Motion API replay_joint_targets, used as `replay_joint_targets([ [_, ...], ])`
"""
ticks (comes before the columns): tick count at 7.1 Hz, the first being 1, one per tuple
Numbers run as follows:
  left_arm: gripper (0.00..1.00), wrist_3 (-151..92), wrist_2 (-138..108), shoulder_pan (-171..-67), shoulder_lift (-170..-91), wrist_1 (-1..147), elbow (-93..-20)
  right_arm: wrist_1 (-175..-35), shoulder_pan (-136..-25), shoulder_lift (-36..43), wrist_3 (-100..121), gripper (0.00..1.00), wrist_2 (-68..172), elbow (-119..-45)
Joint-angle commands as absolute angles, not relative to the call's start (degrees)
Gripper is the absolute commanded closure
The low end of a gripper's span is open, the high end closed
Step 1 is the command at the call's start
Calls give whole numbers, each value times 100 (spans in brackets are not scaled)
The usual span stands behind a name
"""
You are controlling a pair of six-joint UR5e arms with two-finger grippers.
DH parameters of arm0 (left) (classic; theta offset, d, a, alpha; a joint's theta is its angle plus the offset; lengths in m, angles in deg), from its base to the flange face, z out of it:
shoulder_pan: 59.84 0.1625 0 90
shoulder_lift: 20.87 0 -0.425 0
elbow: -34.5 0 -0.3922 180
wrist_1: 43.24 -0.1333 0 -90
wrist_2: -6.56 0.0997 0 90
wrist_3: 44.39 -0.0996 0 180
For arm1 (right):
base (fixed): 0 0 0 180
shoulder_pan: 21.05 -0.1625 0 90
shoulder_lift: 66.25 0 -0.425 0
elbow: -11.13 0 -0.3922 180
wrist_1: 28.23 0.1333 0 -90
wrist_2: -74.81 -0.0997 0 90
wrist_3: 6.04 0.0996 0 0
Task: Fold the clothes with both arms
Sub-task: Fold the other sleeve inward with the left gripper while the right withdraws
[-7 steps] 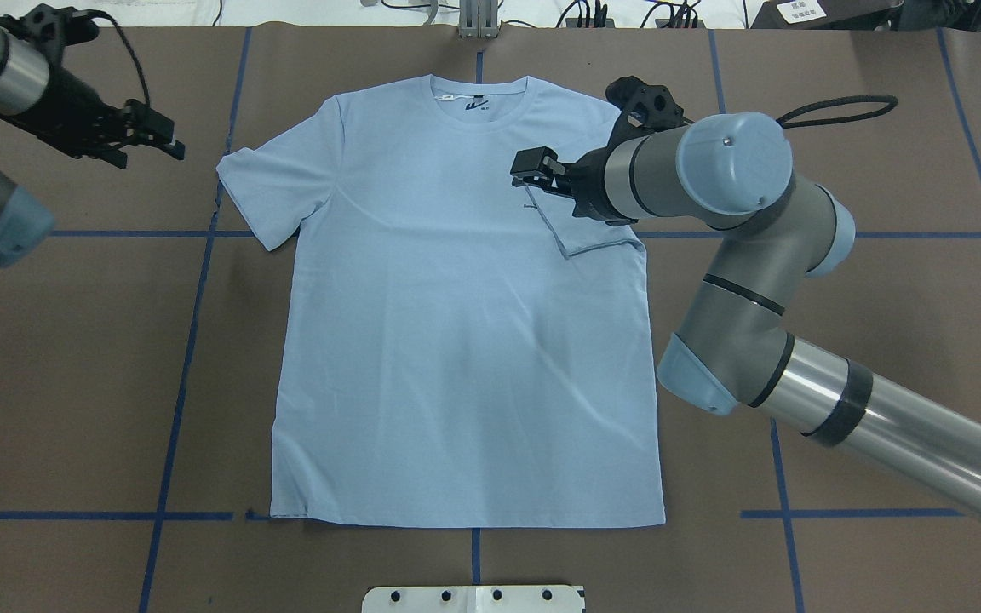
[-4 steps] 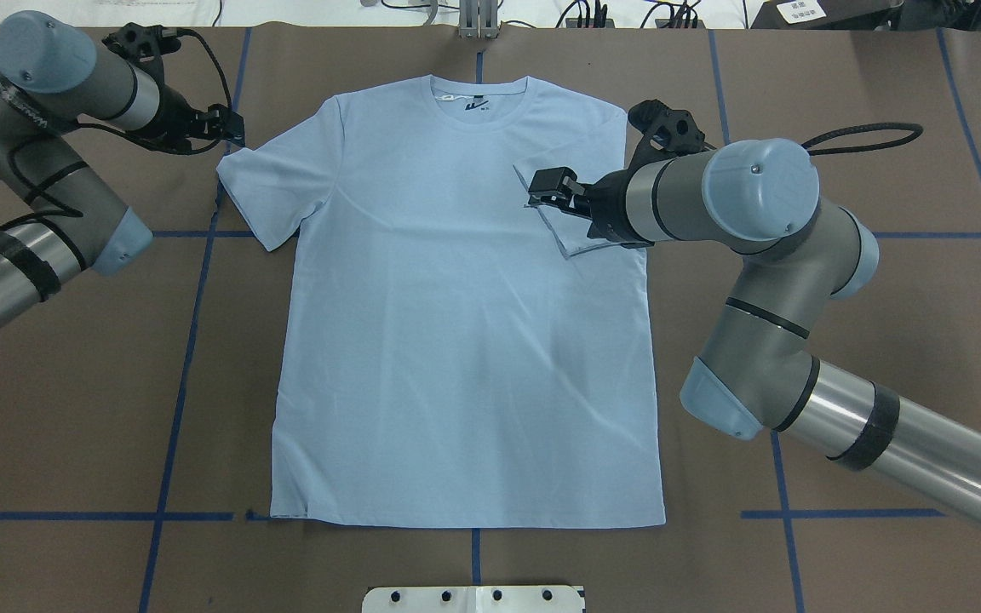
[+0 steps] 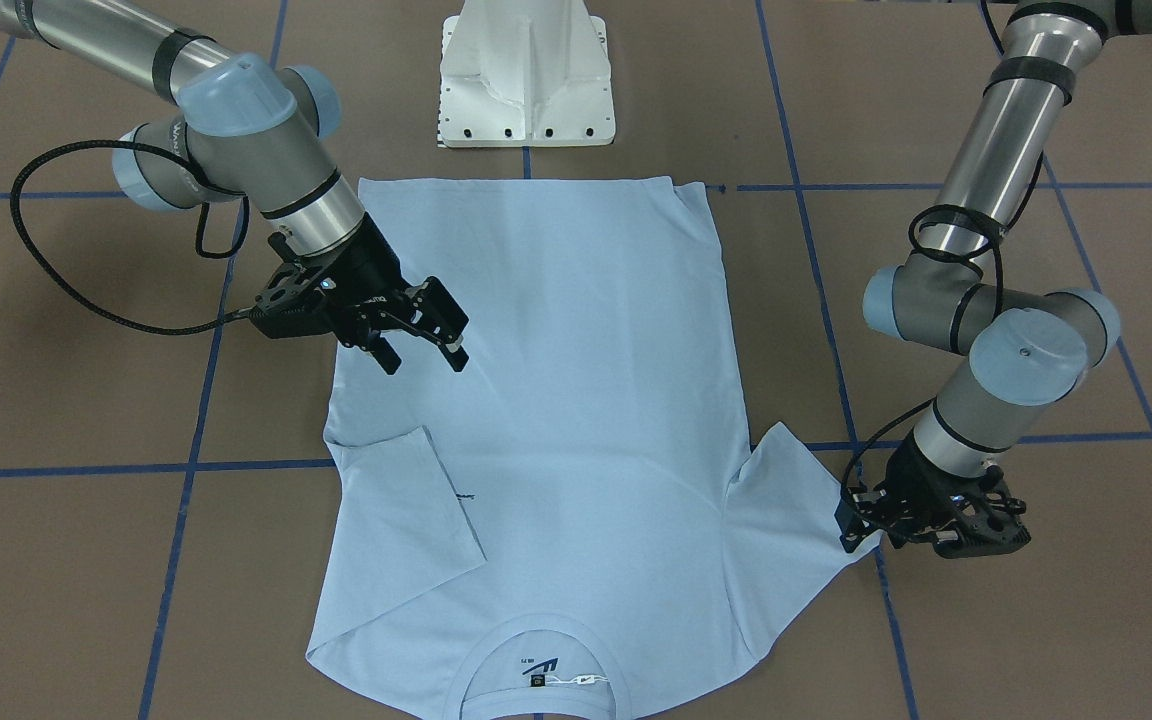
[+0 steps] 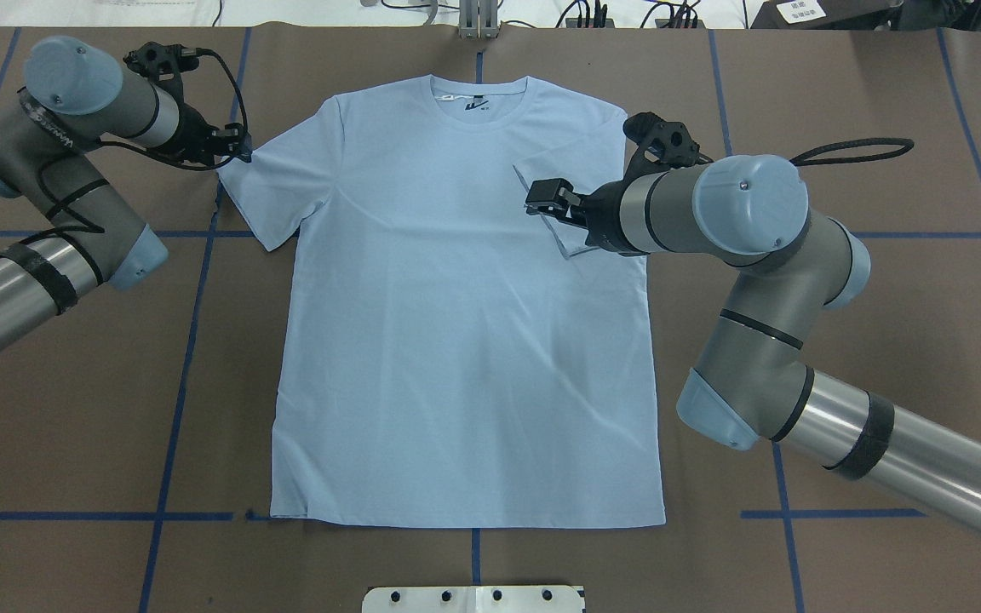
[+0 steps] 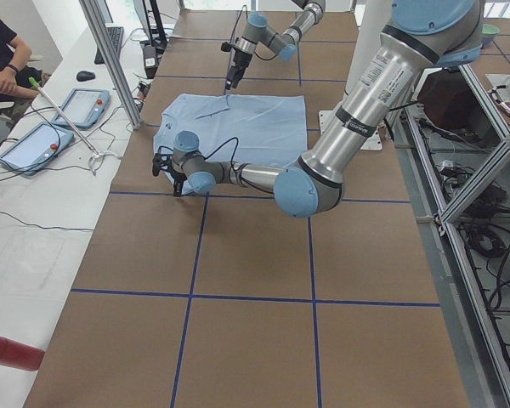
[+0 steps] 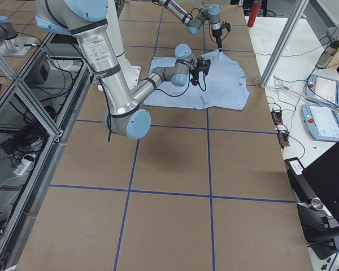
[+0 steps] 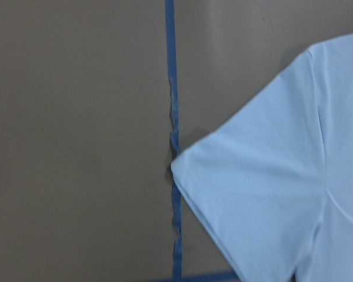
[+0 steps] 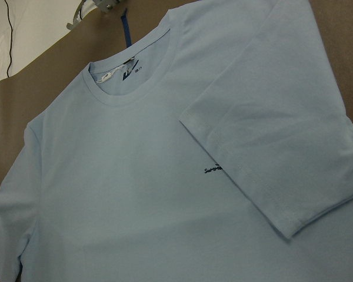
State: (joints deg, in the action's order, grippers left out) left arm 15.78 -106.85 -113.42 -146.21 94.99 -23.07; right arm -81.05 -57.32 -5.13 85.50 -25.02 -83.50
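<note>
The robot's left gripper will release the spread-out sleeve's corner on the T-shirt's chest (image 3: 661, 528), across from the sleeve that is folded.
The light blue T-shirt (image 4: 456, 340) lies flat on the brown table, collar at the far side. Its right sleeve (image 4: 584, 166) is folded inward over the chest and also shows in the right wrist view (image 8: 282, 147). My right gripper (image 4: 543, 197) hovers open over that folded sleeve's edge with nothing between its fingers (image 3: 424, 355). The left sleeve (image 4: 273, 187) lies spread out flat. My left gripper (image 4: 235, 145) sits low at that sleeve's outer corner (image 3: 851, 525) and looks open. The left wrist view shows the sleeve corner (image 7: 188, 167) over a blue tape line.
The white pedestal base (image 3: 526, 70) stands just beyond the shirt's hem. Blue tape lines (image 4: 192, 340) cross the table. A black cable loop (image 4: 848, 149) lies right of the right arm. A side bench with tablets (image 5: 76, 106) and a seated person (image 5: 0, 68) lies beyond the far edge.
The left arm swung in from the far left and brought its gripper to the left sleeve's corner. The right gripper drifted slightly right and toward the hem, still over the folded sleeve.
</note>
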Motion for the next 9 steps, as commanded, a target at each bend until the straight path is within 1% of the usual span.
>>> replay_joint_targets([
  [1, 100, 1538, -10691, -11337, -14611, 9493, -2333, -8105, -5717, -517, 8563, 0, -2460, -8344],
  [2, 100, 1564, -10726, -11337, -14620, 9458, -2481, -8105, -5674, -517, 8563, 0, -2355, -8335],
  [4, 100, 1669, -10961, -11354, -14646, 9109, -3130, -8105, -5664, -517, 8563, 0, -2345, -8335],
  [6, 100, 2905, -10946, -10997, -14795, 9097, -3300, -8105, -5656, -517, 8572, 0, -2345, -8344],
  [7, 100, 3379, -10833, -10724, -15118, 9106, -3161, -8105, -5638, -508, 8572, 0, -2337, -8335],
  [9, 100, 3785, -9991, -10485, -15750, 9185, -2426, -8105, -5629, -490, 8563, 0, -2310, -8335],
])
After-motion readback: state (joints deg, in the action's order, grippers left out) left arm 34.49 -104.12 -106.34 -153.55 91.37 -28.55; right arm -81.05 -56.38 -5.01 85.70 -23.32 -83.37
